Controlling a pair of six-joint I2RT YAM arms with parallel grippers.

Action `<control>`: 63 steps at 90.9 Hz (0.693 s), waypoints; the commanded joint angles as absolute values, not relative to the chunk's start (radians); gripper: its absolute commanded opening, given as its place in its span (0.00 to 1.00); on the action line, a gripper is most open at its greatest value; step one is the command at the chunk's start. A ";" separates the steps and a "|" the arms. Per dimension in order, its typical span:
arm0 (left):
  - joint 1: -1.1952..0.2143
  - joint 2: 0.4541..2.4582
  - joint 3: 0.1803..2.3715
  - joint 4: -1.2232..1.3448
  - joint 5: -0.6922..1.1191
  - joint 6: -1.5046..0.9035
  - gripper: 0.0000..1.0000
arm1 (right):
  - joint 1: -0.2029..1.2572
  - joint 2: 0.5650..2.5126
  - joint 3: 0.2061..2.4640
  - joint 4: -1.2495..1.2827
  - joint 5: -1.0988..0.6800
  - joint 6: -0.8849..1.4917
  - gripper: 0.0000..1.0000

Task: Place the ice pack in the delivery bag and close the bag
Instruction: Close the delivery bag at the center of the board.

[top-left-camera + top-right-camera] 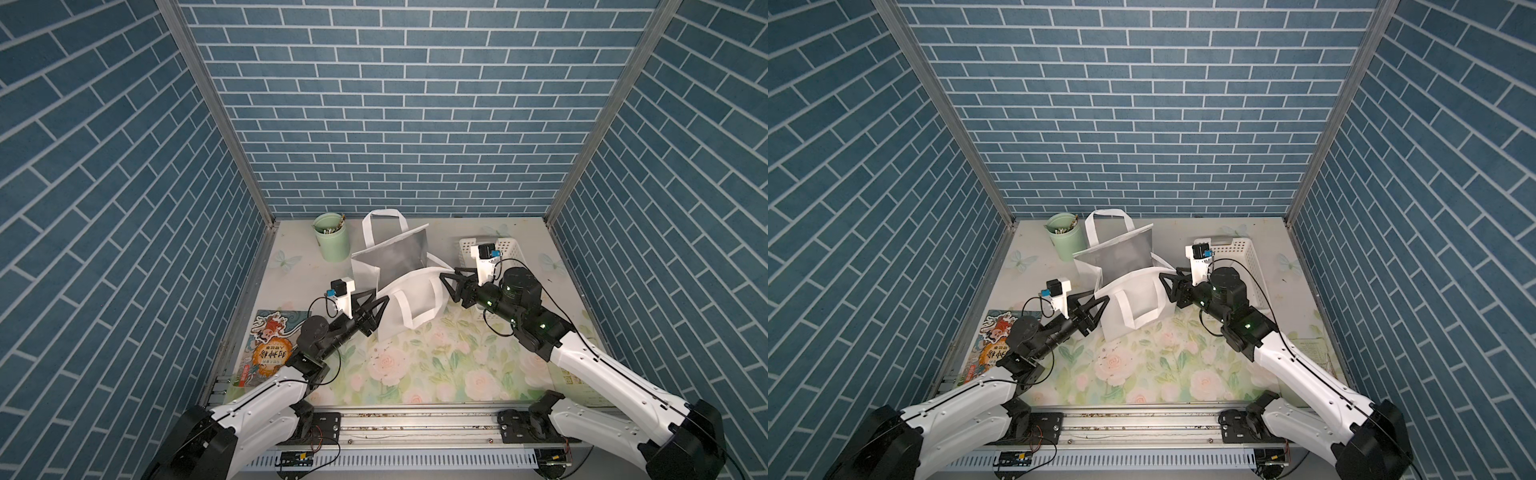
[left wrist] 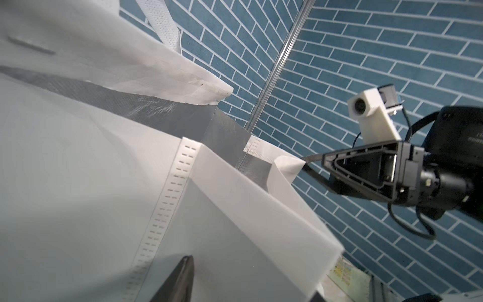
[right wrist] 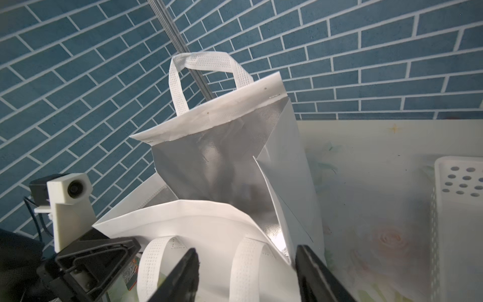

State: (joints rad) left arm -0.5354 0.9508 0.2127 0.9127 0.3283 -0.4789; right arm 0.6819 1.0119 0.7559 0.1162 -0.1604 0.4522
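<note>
The bag's far rim is standing apart from the bag's near rim, so my left gripper will pinch the bag's near corner (image 1: 381, 290) while my right gripper pulls the bag's far rim over.
The delivery bag (image 1: 411, 299) (image 1: 1133, 295) stands mid-table, white outside with silver foil lining (image 1: 395, 257) showing through its open mouth. One strap handle (image 1: 384, 218) stands up at the back; the other lies folded over the near wall (image 3: 245, 261). My left gripper (image 1: 381, 300) (image 1: 1102, 300) (image 2: 251, 277) is open at the bag's left edge, its jaws either side of the white wall (image 2: 78, 170). My right gripper (image 1: 444, 286) (image 1: 1165, 286) (image 3: 247, 249) is open at the right edge, straddling the near rim. The ice pack is out of view.
A green cup (image 1: 332, 241) with small items stands at the back left. A white perforated basket (image 1: 509, 249) sits behind the right arm. A picture book (image 1: 270, 345) lies under the left arm. Blue brick walls close three sides.
</note>
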 commanded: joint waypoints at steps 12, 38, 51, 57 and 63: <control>-0.537 0.965 0.261 0.883 0.309 -0.393 0.72 | 0.726 1.027 0.735 0.084 -0.143 0.495 0.60; -0.536 1.023 0.251 0.968 0.303 -0.423 0.46 | 0.797 1.051 0.805 0.064 -0.112 0.496 0.60; -0.536 1.030 0.253 0.973 0.333 -0.425 0.29 | 0.813 1.041 0.853 -0.012 -0.042 0.496 0.67; -0.536 1.025 0.251 0.971 0.339 -0.429 0.28 | 0.812 1.029 0.881 -0.062 0.020 0.478 0.77; -0.536 1.014 0.246 0.969 0.340 -0.435 0.25 | 0.813 1.014 0.912 -0.123 0.089 0.471 0.84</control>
